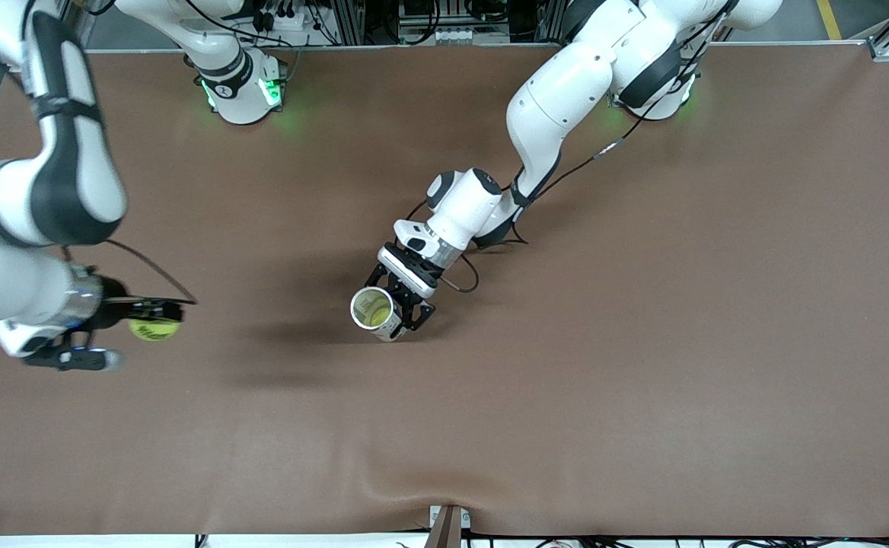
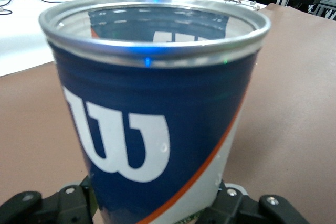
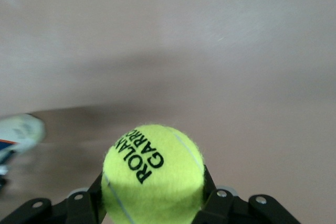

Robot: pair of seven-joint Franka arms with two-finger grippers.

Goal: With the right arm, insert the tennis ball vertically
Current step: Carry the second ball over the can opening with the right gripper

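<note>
The tennis ball, now held above the brown table, will be let go by my right gripper inside the opening of the tennis ball can (image 1: 374, 312).
My right gripper (image 1: 154, 320) is shut on a yellow-green tennis ball (image 1: 154, 329) and holds it above the brown table (image 1: 642, 342) near the right arm's end. In the right wrist view the ball (image 3: 153, 174) sits between the black fingers (image 3: 86, 203). My left gripper (image 1: 403, 312) is shut on a blue and white tennis ball can (image 1: 374, 310) with a metal rim, open mouth up, over the middle of the table. The can (image 2: 152, 108) fills the left wrist view, with the fingers (image 2: 68, 203) at its base.
The brown mat covers the whole table. The right arm's base (image 1: 239, 84) and the left arm's base (image 1: 665, 91) stand along the table's edge farthest from the front camera. A black cable (image 1: 151, 266) trails from the right wrist.
</note>
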